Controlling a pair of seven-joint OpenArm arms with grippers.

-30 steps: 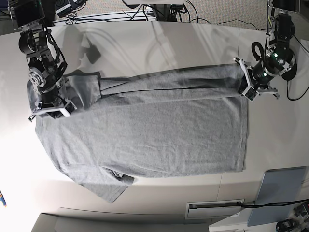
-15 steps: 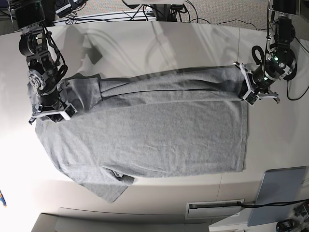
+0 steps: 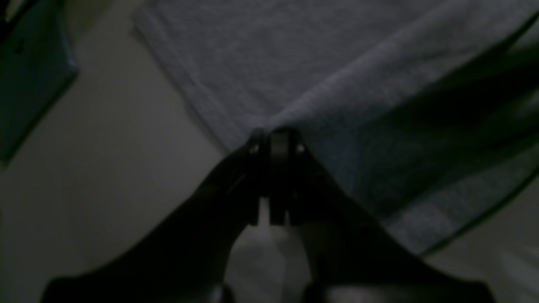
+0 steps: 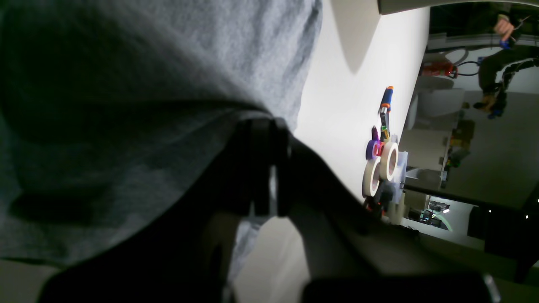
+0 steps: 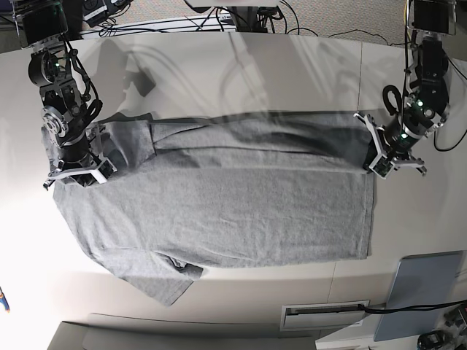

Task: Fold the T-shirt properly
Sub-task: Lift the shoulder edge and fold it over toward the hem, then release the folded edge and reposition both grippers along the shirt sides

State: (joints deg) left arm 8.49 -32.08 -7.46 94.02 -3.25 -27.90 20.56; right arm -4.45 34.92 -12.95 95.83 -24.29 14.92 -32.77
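Note:
My left gripper and my right gripper are far from the T-shirt's far edge, so they should first grip the T-shirt's folded strip [image 5: 341,140] and drag the T-shirt closer.
The heather-grey T-shirt [image 5: 219,211] lies spread on the white table, plain side up, neck end at the base view's left, hem at its right. Its near long edge is lifted and folded toward the far side, held between both arms. My left gripper [image 5: 373,162] is shut on the hem corner; in the left wrist view [image 3: 276,141] the jaws pinch the grey cloth [image 3: 337,84]. My right gripper [image 5: 93,169] is shut on the shoulder end; in the right wrist view [image 4: 263,126] cloth [image 4: 126,84] drapes over the closed jaws.
A grey-blue pad [image 5: 423,292] lies at the table's far left corner and shows in the left wrist view [image 3: 25,71]. Tape rolls and tools [image 4: 381,160] sit at the table's edge beyond the shirt. Cables [image 5: 241,18] run along the table's near side.
My left gripper has carried its end of the held near edge of the shirt toward the far side, while my right gripper has barely moved.

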